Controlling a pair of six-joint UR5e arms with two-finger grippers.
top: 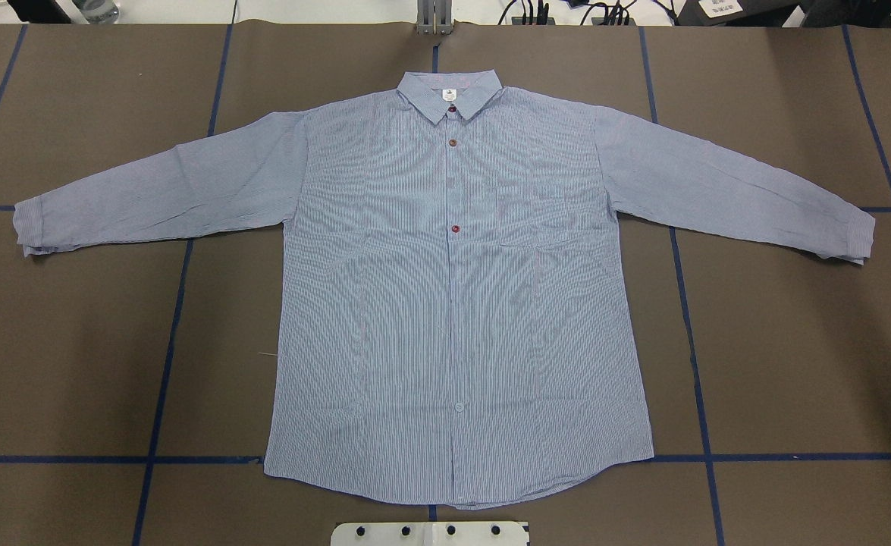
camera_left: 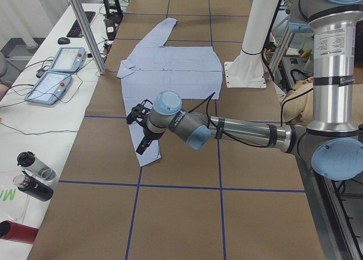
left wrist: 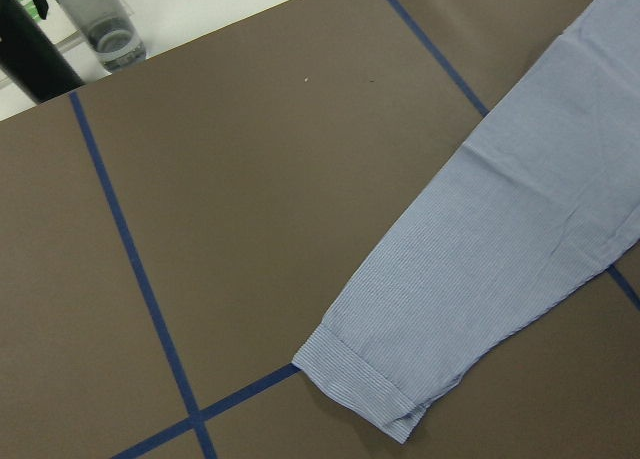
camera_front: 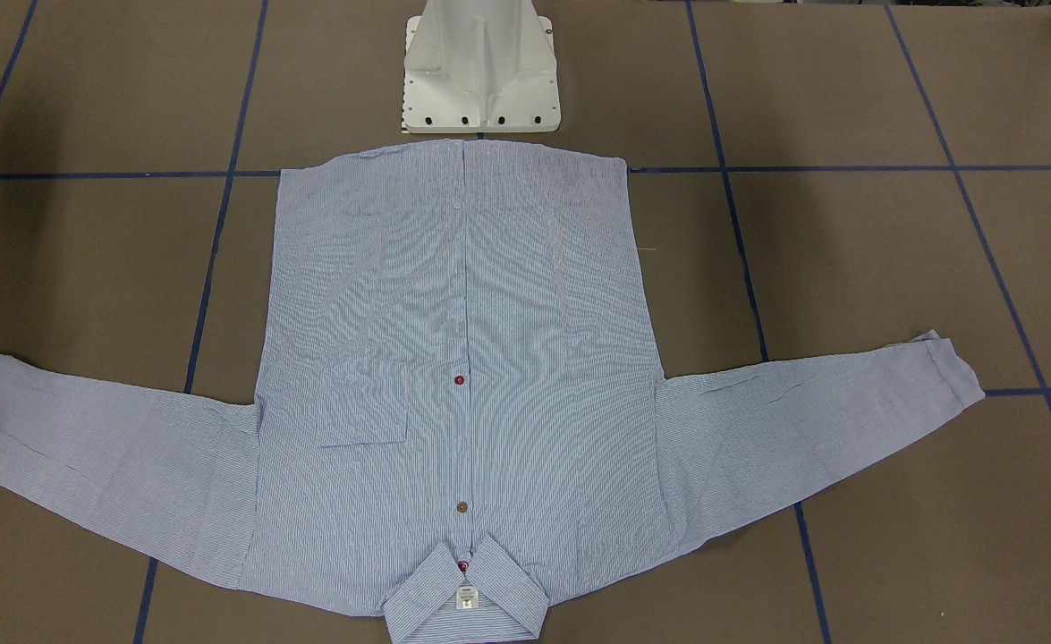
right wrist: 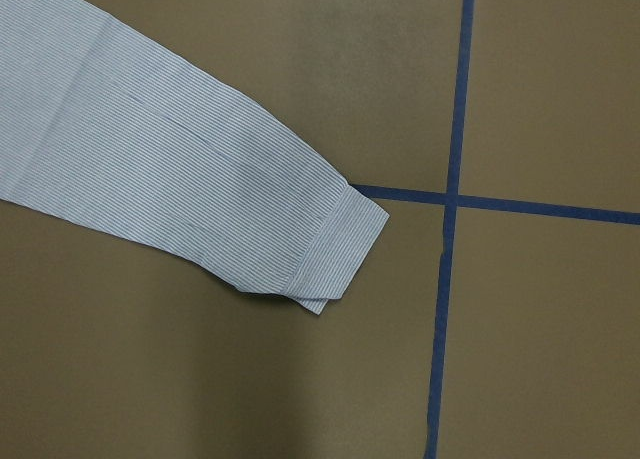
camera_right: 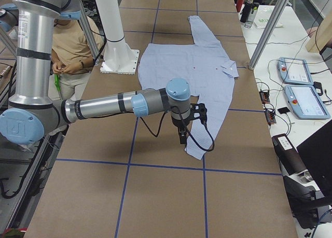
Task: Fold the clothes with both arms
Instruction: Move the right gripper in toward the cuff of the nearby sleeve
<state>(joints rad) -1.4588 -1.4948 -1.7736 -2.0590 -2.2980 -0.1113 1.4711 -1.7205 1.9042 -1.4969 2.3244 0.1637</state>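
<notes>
The robot's right gripper needs to close on the hem-side corner of the cuff [right wrist: 315, 287], on the sleeve of the striped shirt next to the chest pocket.
The light blue striped shirt [top: 453, 303] lies flat and face up on the brown table, buttoned, both sleeves spread out sideways, the collar at the far side from the robot base [camera_front: 467, 590]. In the exterior left view my left gripper [camera_left: 142, 144] hovers over the near sleeve's cuff [camera_left: 148, 155]. In the exterior right view my right gripper [camera_right: 182, 137] hovers over the other cuff [camera_right: 196, 151]. I cannot tell whether either gripper is open or shut. The left wrist view shows a cuff [left wrist: 365, 384] from above, and the right wrist view shows the other cuff [right wrist: 335, 241]; no fingers show in either.
The white pedestal base [camera_front: 480, 80] stands just behind the shirt's hem. Blue tape lines [top: 164, 356] grid the table. Bottles [camera_left: 34, 166] and control tablets [camera_left: 62, 59] sit on the side bench. A person [camera_right: 72, 46] stands behind the robot.
</notes>
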